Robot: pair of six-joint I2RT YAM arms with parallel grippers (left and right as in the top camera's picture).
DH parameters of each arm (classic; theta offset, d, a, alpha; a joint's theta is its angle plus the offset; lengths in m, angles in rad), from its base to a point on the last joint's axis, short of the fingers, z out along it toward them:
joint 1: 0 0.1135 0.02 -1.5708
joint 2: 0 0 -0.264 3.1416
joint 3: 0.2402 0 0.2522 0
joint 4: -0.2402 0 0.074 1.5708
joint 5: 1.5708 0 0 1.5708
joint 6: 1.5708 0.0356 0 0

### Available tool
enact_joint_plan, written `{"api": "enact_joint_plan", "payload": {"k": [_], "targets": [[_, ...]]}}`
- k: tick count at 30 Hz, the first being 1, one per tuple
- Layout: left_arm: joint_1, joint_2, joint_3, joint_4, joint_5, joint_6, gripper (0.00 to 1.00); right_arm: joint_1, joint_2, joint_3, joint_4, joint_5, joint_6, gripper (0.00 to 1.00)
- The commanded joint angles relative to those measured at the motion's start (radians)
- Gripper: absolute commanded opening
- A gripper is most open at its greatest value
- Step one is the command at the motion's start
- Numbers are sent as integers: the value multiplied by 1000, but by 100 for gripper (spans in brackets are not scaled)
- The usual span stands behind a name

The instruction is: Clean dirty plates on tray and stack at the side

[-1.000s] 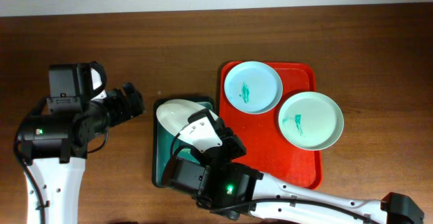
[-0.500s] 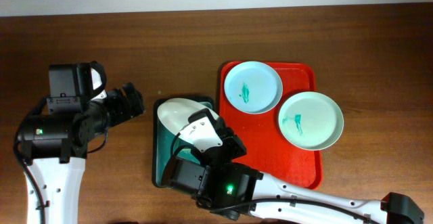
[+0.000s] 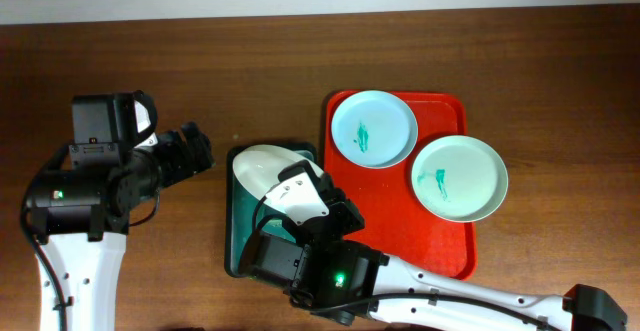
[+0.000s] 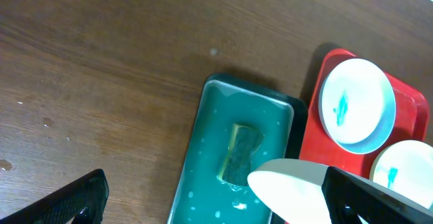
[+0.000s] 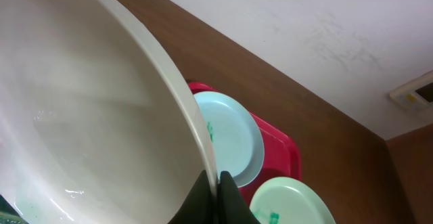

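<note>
Next, my right gripper sets the white plate down on the bare brown table (image 3: 541, 176), beside the mint plate.
My right gripper (image 5: 215, 191) is shut on the rim of a pale white plate (image 5: 88, 116) and holds it tilted over the dark teal tray (image 3: 240, 233); the plate also shows overhead (image 3: 262, 167) and in the left wrist view (image 4: 298, 190). Two more plates lie on the red tray (image 3: 430, 233): a pale blue one (image 3: 372, 129) at the back and a mint one (image 3: 460, 177) to its right, both with teal smears. My left gripper (image 4: 216, 204) is open and empty, to the left of the teal tray.
A sponge (image 4: 240, 153) lies in the wet dark teal tray (image 4: 203, 163). Brown wooden table (image 3: 540, 61) all around. The right arm (image 3: 420, 289) stretches along the front edge.
</note>
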Motion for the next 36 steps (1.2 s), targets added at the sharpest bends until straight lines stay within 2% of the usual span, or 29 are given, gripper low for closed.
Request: {"api": "enact_joint_plan", "payload": {"k": [1, 36], "targets": [[5, -5, 7, 2, 1, 16, 99, 2, -24, 24, 0, 42, 2, 4], [5, -5, 7, 2, 1, 16, 100, -22, -24, 24, 0, 31, 2, 4]]}}
